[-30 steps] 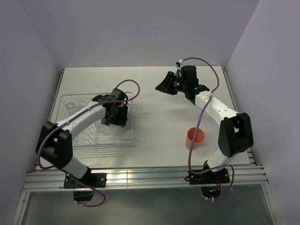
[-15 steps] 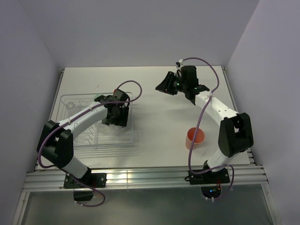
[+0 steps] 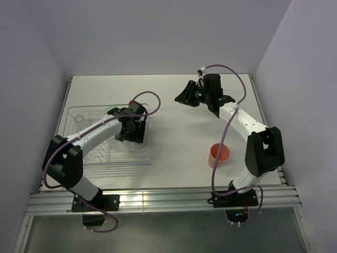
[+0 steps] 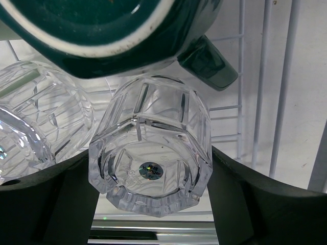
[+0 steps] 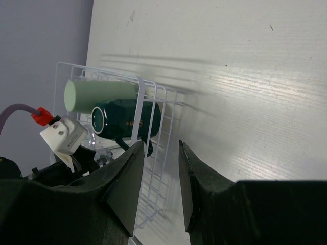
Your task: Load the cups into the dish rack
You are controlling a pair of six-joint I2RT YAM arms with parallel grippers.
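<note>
The salmon-pink tumbler is next for my right gripper, which should go to it and close on the tumbler's rim (image 3: 216, 151), at the side toward the dish rack.
My left gripper (image 3: 130, 128) is over the dish rack (image 3: 87, 158), shut on a clear glass (image 4: 150, 168) held base toward the camera between its dark fingers (image 4: 245, 204). The dark teal mug (image 4: 102, 30) lies just beyond it, handle toward the right. A second clear glass (image 4: 36, 117) sits at the left. My right gripper (image 3: 185, 96) is open and empty, raised over the table's far middle. Its wrist view shows the pale green tumbler (image 5: 99, 94) and the teal mug (image 5: 122, 122) lying side by side in the rack (image 5: 153, 168). The salmon-pink tumbler (image 3: 219, 154) stands upright on the table near the right arm.
The rack's white wire rim (image 4: 265, 76) runs close to the right of the held glass. A clear glass (image 3: 79, 118) sits at the rack's far left corner. The walls close in the table at the back and both sides.
My left gripper has shifted slightly toward the far right side of the rack with the glass. The right arm and the salmon-pink tumbler have not moved.
</note>
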